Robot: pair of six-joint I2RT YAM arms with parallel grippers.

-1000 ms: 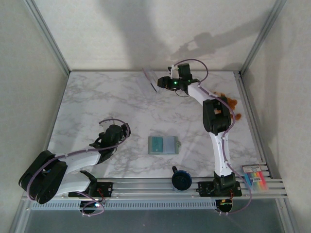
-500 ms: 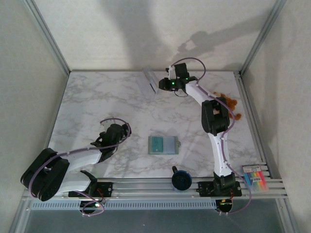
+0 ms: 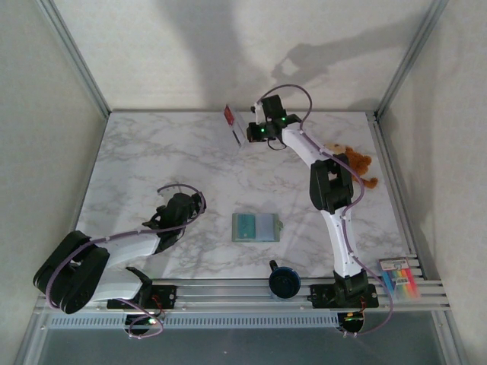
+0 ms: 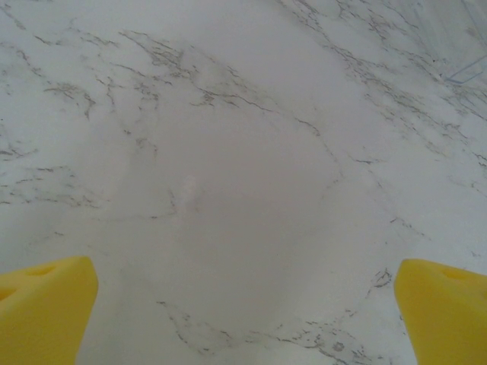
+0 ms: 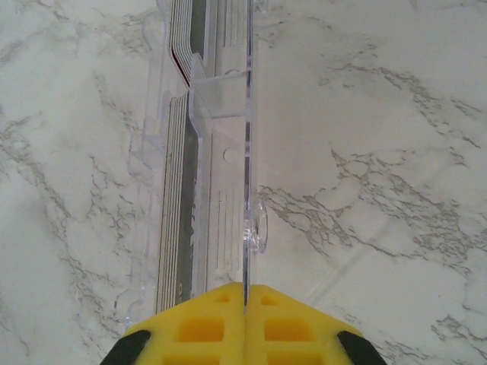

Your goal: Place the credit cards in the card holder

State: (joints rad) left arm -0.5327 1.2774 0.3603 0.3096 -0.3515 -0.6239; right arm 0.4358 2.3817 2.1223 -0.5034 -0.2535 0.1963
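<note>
Next, my right gripper lets go of the clear plastic case on the marble midway (image 3: pixel 278 164) between the card holder and far edge.
The card holder (image 3: pixel 255 226) lies open at the table's middle, grey-green with a paler teal inside. At the far edge a clear plastic case (image 3: pixel 237 126) stands tilted up, and a red credit card (image 3: pixel 228 115) shows at its top. My right gripper (image 3: pixel 249 131) is shut on the case's thin clear wall (image 5: pixel 247 152). Thin card edges (image 5: pixel 172 213) run edge-on inside the case, left of my right gripper (image 5: pixel 245 293). My left gripper (image 3: pixel 186 210) hovers open over bare marble at the near left. Its yellow pads (image 4: pixel 46 304) sit wide apart around the left gripper (image 4: pixel 243 319), with nothing between them.
A brown plush toy (image 3: pixel 356 161) lies at the right edge beside the right arm. A dark blue mug (image 3: pixel 284 280) sits on the front rail, and a colourful striped pack (image 3: pixel 401 277) at the rail's right end. Metal frame posts bound the table.
My right gripper closed on the clear case's wall and shifted slightly left. The case tipped up, and the red card now shows. The left arm stayed put.
</note>
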